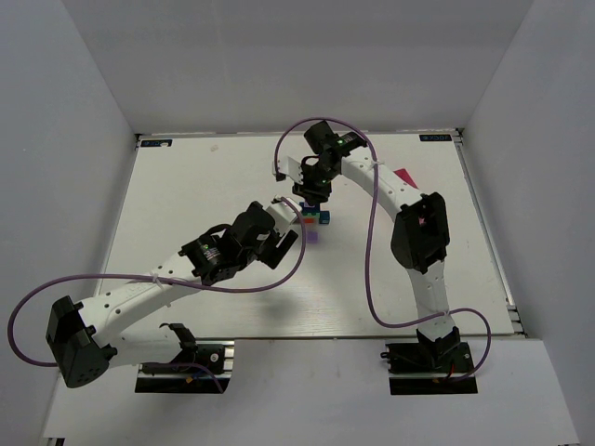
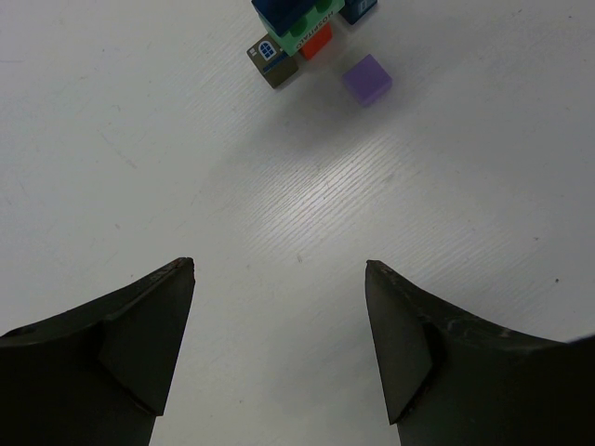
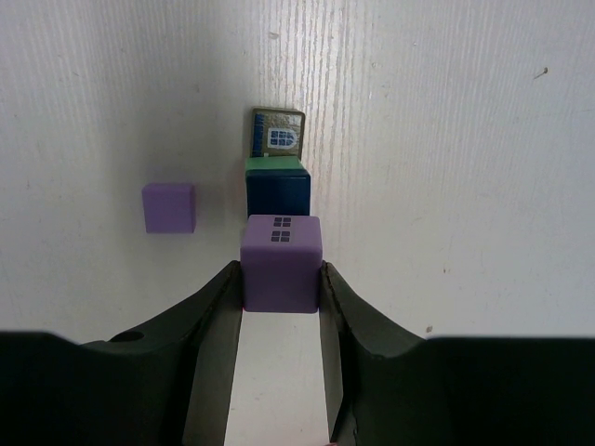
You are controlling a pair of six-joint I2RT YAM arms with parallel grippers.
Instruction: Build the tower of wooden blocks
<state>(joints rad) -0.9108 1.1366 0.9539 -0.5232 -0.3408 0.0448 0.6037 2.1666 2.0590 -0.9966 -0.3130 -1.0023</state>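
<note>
The purple cube with window marks will be set down by my right gripper, which will then let it go on top of the dark blue block (image 1: 310,203) (image 3: 281,251).
The wood block tower (image 1: 314,216) is a small cluster of coloured cubes at mid-table. In the right wrist view, my right gripper (image 3: 281,274) is shut on a purple cube with window marks (image 3: 281,262), held just in front of a dark blue block (image 3: 277,190). Behind that sit a green block (image 3: 275,164) and an olive block with a window picture (image 3: 278,133). A plain purple cube (image 3: 168,206) lies apart to the left. My left gripper (image 2: 279,269) is open and empty above bare table, short of the olive block (image 2: 271,58) and the plain purple cube (image 2: 366,78).
A small pink-red piece (image 1: 402,177) lies near the right arm's elbow. The table (image 1: 186,214) is white, with grey walls on three sides. Purple cables loop off both arms.
</note>
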